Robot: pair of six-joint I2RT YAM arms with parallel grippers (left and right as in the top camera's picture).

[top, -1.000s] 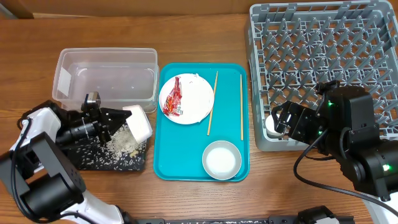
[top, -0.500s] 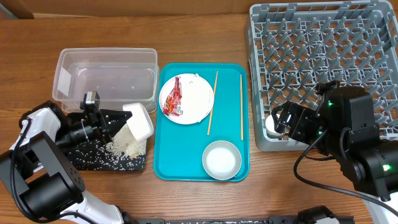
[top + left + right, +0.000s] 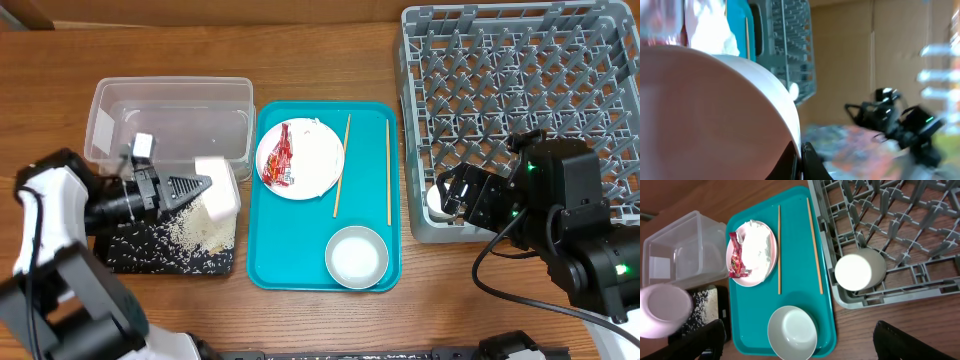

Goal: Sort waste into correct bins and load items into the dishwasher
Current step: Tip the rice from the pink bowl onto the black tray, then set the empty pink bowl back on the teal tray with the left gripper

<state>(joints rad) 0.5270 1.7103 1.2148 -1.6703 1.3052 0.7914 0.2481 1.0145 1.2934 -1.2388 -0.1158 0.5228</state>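
Observation:
Next, my left gripper lets go of the pink bowl on the teal tray's empty near corner (image 3: 285,240) next to the white bowl.
My left gripper (image 3: 188,186) is shut on the rim of the pink bowl, held tilted over the black tray (image 3: 150,256). The pink bowl fills the left wrist view (image 3: 715,110), with the fingers (image 3: 801,161) pinching its edge. A heap of rice (image 3: 203,228) lies on the black tray below it. The red-and-white wrapper (image 3: 280,155) lies on a small plate (image 3: 312,160) on the teal tray (image 3: 300,262), beside two chopsticks (image 3: 342,165) and a white bowl (image 3: 356,257). My right gripper (image 3: 801,337) is open above the white bowl (image 3: 792,330). A white cup (image 3: 856,271) lies in the grey rack (image 3: 520,90).
The clear tub (image 3: 170,120) stands empty behind the black tray, close to the left arm. The rack takes up the back right of the table, and its front left corner is close to my right gripper (image 3: 462,196).
My left gripper has risen with the tilted pink bowl. The rice heap below shows more fully. The right arm has not moved.

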